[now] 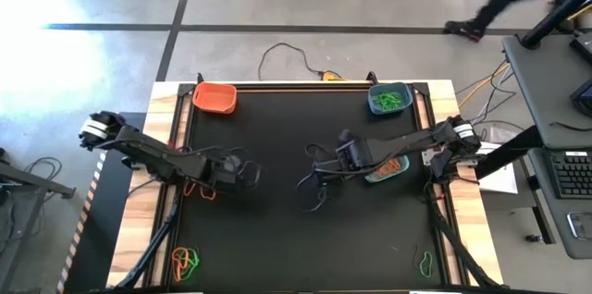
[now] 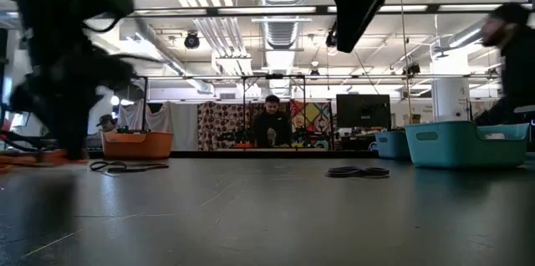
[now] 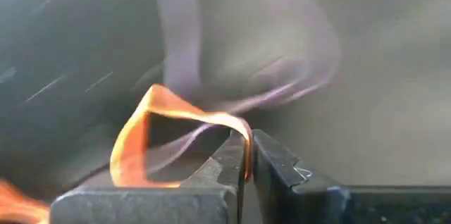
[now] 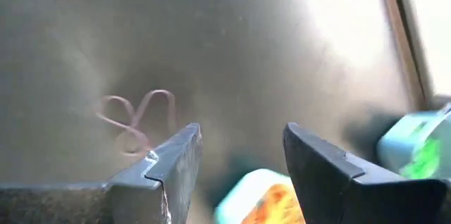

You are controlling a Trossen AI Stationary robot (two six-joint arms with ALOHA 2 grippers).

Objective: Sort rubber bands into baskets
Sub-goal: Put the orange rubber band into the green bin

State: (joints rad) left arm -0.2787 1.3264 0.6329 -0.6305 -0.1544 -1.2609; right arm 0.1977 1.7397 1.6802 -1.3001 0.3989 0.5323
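Note:
Next, my left gripper lets go of the orange rubber band on the black mat in the gap (image 1: 286,170) between the two grippers.
My left gripper (image 3: 248,146) is shut on an orange rubber band (image 3: 151,122) over the table's left half (image 1: 246,175). My right gripper (image 4: 242,150) hangs open above the table's middle (image 1: 319,172), holding nothing. Beyond its fingers a thin dark rubber band (image 4: 137,122) lies flat on the mat. The blue basket (image 1: 387,169) with orange bands sits partly under the right arm. At the far edge stand the orange basket (image 1: 215,97) and the teal basket (image 1: 388,100) with green bands. My left gripper pinches the orange rubber band at one spot of its loop (image 3: 244,138) between its two fingertips. The fingers come from above, slanting down. The rest of the loop arches out to one side of the fingers; whether it touches the mat I cannot tell.
More orange bands (image 1: 199,189) lie under the left arm. An orange and green bunch (image 1: 185,259) lies near the front left corner and a green band (image 1: 425,262) near the front right. Dark bands (image 2: 358,171) lie mid-table. A person sits beyond the table (image 2: 272,124).

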